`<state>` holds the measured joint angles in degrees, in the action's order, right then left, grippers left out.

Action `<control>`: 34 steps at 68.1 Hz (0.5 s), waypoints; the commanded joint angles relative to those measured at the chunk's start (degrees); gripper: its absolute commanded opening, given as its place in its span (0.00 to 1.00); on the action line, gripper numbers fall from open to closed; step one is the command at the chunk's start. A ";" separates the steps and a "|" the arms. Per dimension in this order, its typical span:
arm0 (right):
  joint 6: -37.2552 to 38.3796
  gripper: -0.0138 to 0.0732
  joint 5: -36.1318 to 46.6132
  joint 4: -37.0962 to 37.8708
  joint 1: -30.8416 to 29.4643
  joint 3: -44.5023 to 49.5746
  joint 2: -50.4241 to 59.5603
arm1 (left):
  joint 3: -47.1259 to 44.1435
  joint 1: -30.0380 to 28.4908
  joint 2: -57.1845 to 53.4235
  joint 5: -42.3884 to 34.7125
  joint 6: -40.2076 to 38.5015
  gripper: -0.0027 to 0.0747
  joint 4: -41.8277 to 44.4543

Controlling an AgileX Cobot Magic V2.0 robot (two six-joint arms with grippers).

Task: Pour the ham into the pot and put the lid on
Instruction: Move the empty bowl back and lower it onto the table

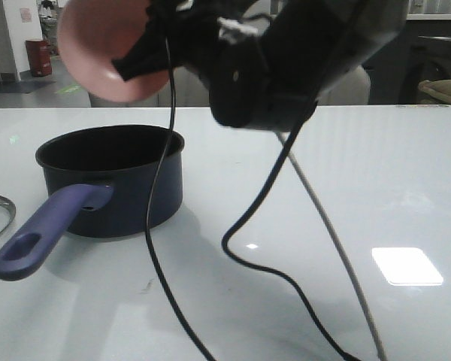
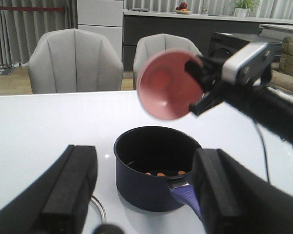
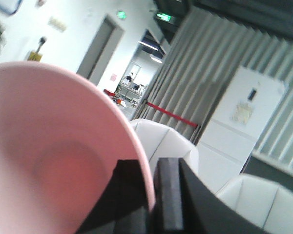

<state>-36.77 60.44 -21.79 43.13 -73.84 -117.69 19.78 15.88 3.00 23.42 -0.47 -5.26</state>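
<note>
My right hand should release the pink bowl on the white table [image 1: 334, 219] between the pot and the bright patch.
The dark navy pot [image 1: 113, 177] stands on the white table at the left, its blue handle [image 1: 45, 232] pointing toward the front. In the left wrist view a few pale orange ham slices [image 2: 158, 173] lie on the black bottom of the pot [image 2: 154, 168]. My right gripper [image 3: 152, 195] is shut on the rim of the pink bowl [image 3: 53, 161], which is tipped on its side in the air above the pot [image 1: 109, 49] and looks empty [image 2: 166, 85]. My left gripper [image 2: 144, 195] stands open, in front of the pot. Only the steel rim of the lid [image 1: 0, 214] shows at the left edge.
Black and grey cables [image 1: 286, 226] hang from the right arm [image 1: 286, 60] across the middle of the table. Grey chairs [image 2: 75, 61] stand behind the table's far edge.
</note>
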 commanded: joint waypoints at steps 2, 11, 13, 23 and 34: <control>5.10 0.32 -8.31 -0.46 -0.35 -1.41 8.65 | 1.56 0.36 0.83 -4.53 -0.08 0.63 -0.19; 5.11 0.32 -24.54 -1.29 -0.45 -1.41 13.50 | 1.56 0.36 0.83 -4.53 -0.08 0.63 -0.19; 5.11 0.32 -28.67 -2.36 -0.57 -1.41 14.93 | 1.56 0.36 0.83 -4.53 -0.08 0.63 -0.19; 4.99 0.32 -44.77 -5.86 -1.94 -1.41 20.74 | 1.56 0.36 0.83 -4.53 -0.08 0.63 -0.19; 4.06 0.32 -60.06 -5.86 -6.00 -1.41 25.32 | 1.56 0.36 0.83 -4.53 -0.08 0.63 -0.19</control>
<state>-32.30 4.06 -27.56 39.55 -73.84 -97.42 19.78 15.88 3.00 23.42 -0.47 -5.15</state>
